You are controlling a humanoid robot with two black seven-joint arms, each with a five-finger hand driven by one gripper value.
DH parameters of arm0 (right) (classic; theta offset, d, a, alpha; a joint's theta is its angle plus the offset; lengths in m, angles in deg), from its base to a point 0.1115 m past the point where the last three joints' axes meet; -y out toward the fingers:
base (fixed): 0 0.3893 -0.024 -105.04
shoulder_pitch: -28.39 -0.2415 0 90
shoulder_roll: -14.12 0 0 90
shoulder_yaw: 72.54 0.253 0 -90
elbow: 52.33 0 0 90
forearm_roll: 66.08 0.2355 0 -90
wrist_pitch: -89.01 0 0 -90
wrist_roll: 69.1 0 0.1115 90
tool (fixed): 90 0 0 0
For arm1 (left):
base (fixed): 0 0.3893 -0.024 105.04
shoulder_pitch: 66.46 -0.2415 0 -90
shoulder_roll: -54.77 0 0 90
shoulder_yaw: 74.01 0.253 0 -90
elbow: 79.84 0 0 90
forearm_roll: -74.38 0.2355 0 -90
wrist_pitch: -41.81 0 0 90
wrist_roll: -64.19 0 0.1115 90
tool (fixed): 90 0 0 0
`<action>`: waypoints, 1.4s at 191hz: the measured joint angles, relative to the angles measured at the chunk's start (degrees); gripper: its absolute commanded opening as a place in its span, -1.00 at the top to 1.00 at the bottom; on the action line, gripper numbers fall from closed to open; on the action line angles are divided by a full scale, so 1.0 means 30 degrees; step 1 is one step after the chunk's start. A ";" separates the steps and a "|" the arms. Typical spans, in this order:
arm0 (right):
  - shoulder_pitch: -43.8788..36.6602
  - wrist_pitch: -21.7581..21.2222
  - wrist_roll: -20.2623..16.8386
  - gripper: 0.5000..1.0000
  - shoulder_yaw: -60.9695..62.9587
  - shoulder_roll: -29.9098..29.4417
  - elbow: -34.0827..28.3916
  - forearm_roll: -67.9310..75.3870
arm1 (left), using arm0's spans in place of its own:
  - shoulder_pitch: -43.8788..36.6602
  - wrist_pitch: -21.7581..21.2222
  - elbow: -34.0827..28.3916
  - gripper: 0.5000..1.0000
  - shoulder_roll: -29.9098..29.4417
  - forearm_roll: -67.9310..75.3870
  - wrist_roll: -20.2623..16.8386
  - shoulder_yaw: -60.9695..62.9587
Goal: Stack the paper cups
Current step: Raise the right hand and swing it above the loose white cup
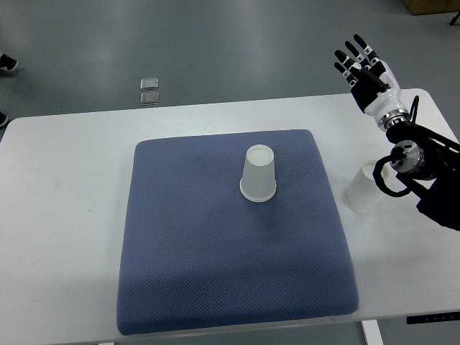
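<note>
Next, my right gripper closes around the upper part (371, 177) of the white paper cup that stands on the bare table next to the blue mat.
One white paper cup (258, 173) stands upside down near the middle of the blue mat (187, 244). A second white paper cup (361, 190) stands on the bare table just off the mat's right edge, partly hidden by my right forearm. My right hand (365, 72) is raised above the table's far right corner, fingers spread and empty, well apart from both cups. The left arm does not show.
The white table (65, 215) carries the mat; its far edge runs across the upper part of the view. Two small grey squares (149, 90) lie on the floor beyond it. A dark shoe (7, 63) shows at the left edge.
</note>
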 measured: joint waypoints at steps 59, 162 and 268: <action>0.0026 0.0001 0.0000 -0.64 0.0000 -0.0025 0.0000 0.0000 | -0.0014 -0.0068 0.0131 -1.00 0.0000 -0.0005 0.0000 -0.0032; 0.0005 -0.0009 0.0000 -0.64 0.0001 0.0054 0.0000 0.0000 | -0.0046 0.0002 0.0064 -1.00 0.0000 0.0000 0.0000 -0.0008; -0.0845 -0.0011 0.0026 -0.64 -0.0122 0.1284 -0.0208 -0.1221 | -0.0041 0.0002 0.0011 -1.00 0.0000 0.0003 0.0000 -0.0008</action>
